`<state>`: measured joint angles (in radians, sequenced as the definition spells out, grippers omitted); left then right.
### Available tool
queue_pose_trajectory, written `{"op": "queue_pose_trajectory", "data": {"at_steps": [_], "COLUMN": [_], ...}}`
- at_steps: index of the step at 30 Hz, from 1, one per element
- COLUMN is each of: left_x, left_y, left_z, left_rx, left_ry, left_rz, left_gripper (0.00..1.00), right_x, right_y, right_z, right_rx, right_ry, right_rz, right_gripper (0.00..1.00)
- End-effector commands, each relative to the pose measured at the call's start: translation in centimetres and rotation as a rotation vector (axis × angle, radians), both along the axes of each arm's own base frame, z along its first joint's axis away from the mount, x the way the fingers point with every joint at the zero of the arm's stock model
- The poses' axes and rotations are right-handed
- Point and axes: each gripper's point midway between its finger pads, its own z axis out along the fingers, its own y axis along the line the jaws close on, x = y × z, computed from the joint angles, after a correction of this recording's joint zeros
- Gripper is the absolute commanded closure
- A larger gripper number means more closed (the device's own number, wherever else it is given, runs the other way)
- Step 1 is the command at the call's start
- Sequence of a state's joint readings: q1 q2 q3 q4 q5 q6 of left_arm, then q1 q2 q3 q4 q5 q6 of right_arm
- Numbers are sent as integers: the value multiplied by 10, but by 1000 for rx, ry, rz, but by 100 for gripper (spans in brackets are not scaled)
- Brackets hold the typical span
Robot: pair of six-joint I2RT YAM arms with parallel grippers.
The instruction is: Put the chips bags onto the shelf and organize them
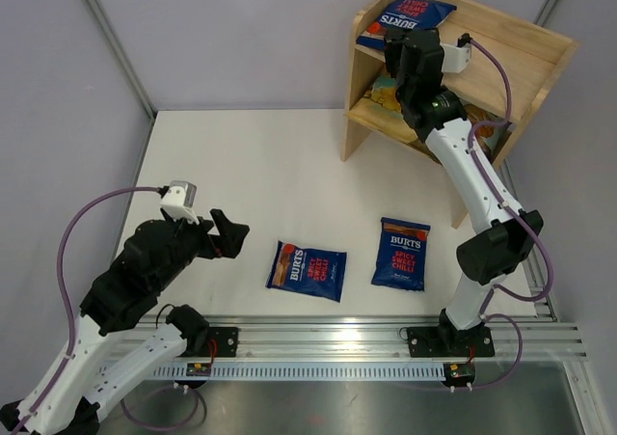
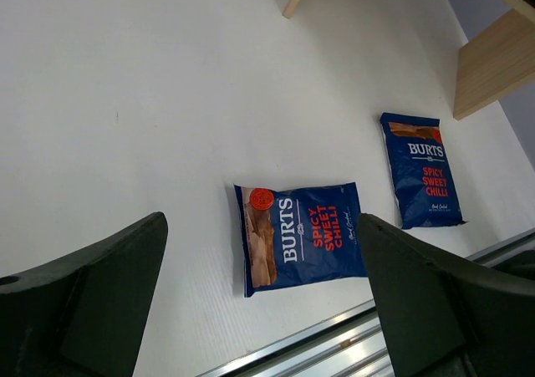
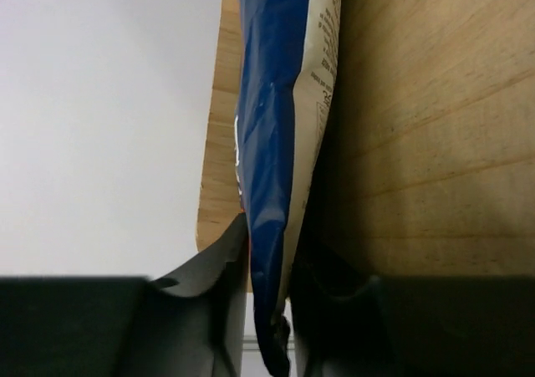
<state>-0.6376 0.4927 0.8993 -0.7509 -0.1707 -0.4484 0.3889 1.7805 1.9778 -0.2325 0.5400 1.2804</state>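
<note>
The robot's left gripper needs to next grab the middle dark blue Burts bag halfway along the bag's short edge (image 1: 274, 267) (image 2: 246, 245), just under its red circle.
A dark blue Burts bag (image 1: 410, 15) lies on the top tier of the wooden shelf (image 1: 525, 54). My right gripper (image 1: 388, 41) is shut on its near edge; in the right wrist view the fingers pinch the bag (image 3: 280, 143) against the shelf wood (image 3: 418, 126). Two more dark blue Burts bags lie flat on the table, one in the middle (image 1: 307, 269) and one to its right (image 1: 402, 253). My left gripper (image 1: 227, 234) is open and empty above the table, left of the middle bag (image 2: 305, 235). Light blue and tan bags (image 1: 386, 93) show partly on the lower tier, behind my right arm.
The shelf stands at the table's far right corner, with its side panel (image 2: 493, 63) showing in the left wrist view. An aluminium rail (image 1: 366, 343) runs along the near edge. Grey walls enclose the table at the back and sides.
</note>
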Motion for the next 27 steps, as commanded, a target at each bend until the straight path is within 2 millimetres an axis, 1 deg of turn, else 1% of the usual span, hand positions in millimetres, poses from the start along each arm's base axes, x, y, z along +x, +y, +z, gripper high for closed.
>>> {"op": "queue_pose_trajectory", "data": {"at_steps": [1,2,3,4,5,6,7,8,9,10,11,14,15,16,17,18,19,20,21,22,23,24,25,26,27], "left_x": [4,5,5,6,6,7,8,9,10,12,14,17,18,19,20,21,22,21,22,22,22,20,19,16,15], "left_y": [3,2,2,2,1,1,1,1,2,2,2,0,-1,-2,-5,-8,-10,-16,-20,-25,-28,-34,-36,-40,-44], "left_z": [2,2,1,0,0,-1,-2,-3,-4,-6,-8,-14,-16,-19,-25,-27,-31,-36,-46,-52,-59,-76,-85,-95,-112], "left_rx": [18,19,22,26,27,30,36,40,46,55,60,72,72,73,71,63,52,42,37,23,14,15,1,-2,-1], "left_ry": [-24,-25,-19,-16,-15,-12,-6,0,3,18,26,60,70,81,104,110,124,140,154,173,188,223,249,277,305], "left_rz": [13,11,13,13,13,15,18,21,28,35,42,55,57,58,56,54,55,34,24,16,6,-12,-11,-29,-42], "left_gripper": [1,1,1,1,1,1,1,1,1,1,1,1,1,1,1,1,1,1,1,1,1,1,1,1,1], "right_x": [-2,-4,-7,-10,-13,-18,-21,-24,-29,-32,-34,-43,-49,-52,-61,-62,-66,-75,-78,-82,-93,-95,-99,-112,-113], "right_y": [-8,-9,-10,-11,-13,-14,-16,-17,-19,-21,-22,-24,-25,-24,-24,-21,-20,-18,-16,-15,-13,-8,-9,-8,-5], "right_z": [-4,-4,-4,-7,-8,-5,-11,-12,-10,-13,-13,-14,-12,-10,-1,-4,-1,9,5,9,20,12,11,20,7], "right_rx": [-18,-28,-31,-50,-61,-71,-91,-96,-102,-114,-120,-135,-136,-139,-134,-139,-155,-157,-170,-187,-197,-211,-224,-230,-265], "right_ry": [48,54,58,80,88,93,121,132,136,149,151,164,156,147,122,118,103,73,74,56,20,20,13,-24,-28], "right_rz": [-33,-34,-34,-32,-33,-31,-29,-29,-32,-31,-29,-18,-10,1,23,38,54,86,106,121,158,185,192,227,246], "right_gripper": [57,54,52,43,39,37,36,32,30,29,25,22,19,19,17,14,12,1,0,1,1,1,0,0,1]}}
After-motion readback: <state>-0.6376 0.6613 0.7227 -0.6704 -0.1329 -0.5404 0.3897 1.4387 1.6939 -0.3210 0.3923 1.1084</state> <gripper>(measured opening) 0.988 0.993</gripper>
